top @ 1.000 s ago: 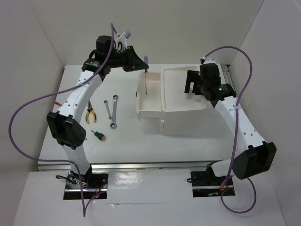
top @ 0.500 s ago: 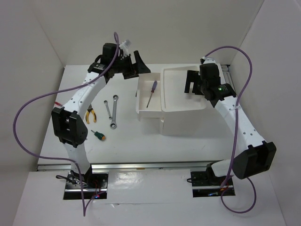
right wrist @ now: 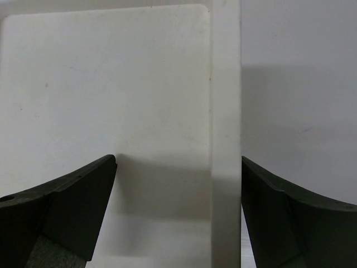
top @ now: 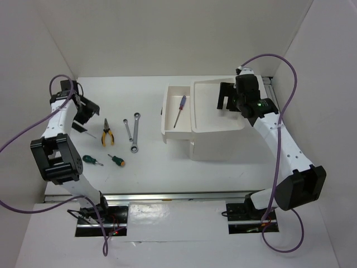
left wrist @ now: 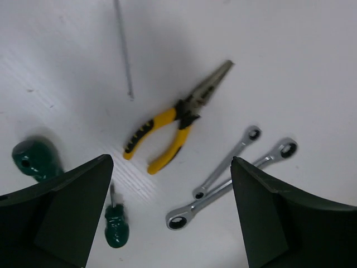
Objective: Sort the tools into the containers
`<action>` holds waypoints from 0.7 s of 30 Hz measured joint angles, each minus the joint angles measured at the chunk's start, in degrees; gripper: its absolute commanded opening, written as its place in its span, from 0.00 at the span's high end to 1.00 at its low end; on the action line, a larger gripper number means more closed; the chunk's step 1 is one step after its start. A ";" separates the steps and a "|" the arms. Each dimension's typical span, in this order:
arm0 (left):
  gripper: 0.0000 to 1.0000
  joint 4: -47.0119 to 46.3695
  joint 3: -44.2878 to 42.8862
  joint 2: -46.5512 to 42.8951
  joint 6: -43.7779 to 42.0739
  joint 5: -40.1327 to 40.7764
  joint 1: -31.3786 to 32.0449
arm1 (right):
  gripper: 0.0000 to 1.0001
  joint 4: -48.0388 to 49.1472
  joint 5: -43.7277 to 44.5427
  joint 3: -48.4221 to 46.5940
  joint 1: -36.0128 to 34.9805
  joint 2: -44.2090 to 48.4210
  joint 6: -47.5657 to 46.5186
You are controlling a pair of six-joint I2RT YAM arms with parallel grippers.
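Note:
I need to next close my left gripper on the thin metal rod (top: pixel 80 129) (left wrist: pixel 117 9) of the screwdriver next to the yellow-and-black pliers, near the screwdriver's handle.
The blue-handled screwdriver (top: pixel 179 110) lies in the pulled-out drawer (top: pixel 167 124) of the white containers unit (top: pixel 217 146). On the table lie the yellow-and-black pliers (top: pixel 107 135) (left wrist: pixel 167 125), two silver wrenches (top: pixel 128 129) (top: pixel 135 133) (left wrist: pixel 226 163), a stubby green screwdriver (top: pixel 91 160) (left wrist: pixel 34 159) and another green-handled one (top: pixel 116 161) (left wrist: pixel 116 226). My left gripper (top: pixel 85 110) (left wrist: pixel 170 161) hangs open and empty at the far left, above the table beside the pliers. My right gripper (top: pixel 225 100) (right wrist: pixel 178 159) is open over the top tray's rim (right wrist: pixel 225 111), holding nothing.
A thin metal shaft (top: pixel 83 129) (left wrist: pixel 124 50) lies on the table just left of the pliers, under my left gripper. White walls close in the table on the left, back and right. The left arm's purple cable (top: pixel 22 134) loops out toward the left wall.
The left gripper let the blue-handled screwdriver go into the drawer, opened, and swung from above the drawer to the far left. A second green screwdriver now shows. The right arm has not moved.

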State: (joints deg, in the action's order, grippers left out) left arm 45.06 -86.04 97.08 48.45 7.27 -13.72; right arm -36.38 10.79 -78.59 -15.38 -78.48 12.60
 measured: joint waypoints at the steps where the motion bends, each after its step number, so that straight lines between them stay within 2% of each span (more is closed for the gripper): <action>1: 0.01 0.39 1.68 0.28 0.57 0.17 -1.49 | 0.06 0.37 -0.52 0.00 -0.07 -0.15 -0.02; 7: 0.02 1.44 3.43 2.47 4.09 1.51 -5.62 | 0.06 0.90 -1.16 -0.11 -0.13 -0.52 -0.26; 16: 0.02 1.44 -7.06 14.14 6.19 5.62 -8.48 | 0.06 0.79 -1.14 -0.26 -0.22 -0.63 -0.28; 21: 0.04 2.34 -9.84 18.86 7.67 7.26 -11.21 | 0.05 0.79 -1.03 -0.26 -0.31 -0.61 -0.26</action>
State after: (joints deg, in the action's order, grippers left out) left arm 47.40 -95.88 115.94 56.12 14.52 -24.93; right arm -35.59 9.76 -78.85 -15.68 -79.09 12.34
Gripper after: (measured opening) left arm 0.966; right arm 0.951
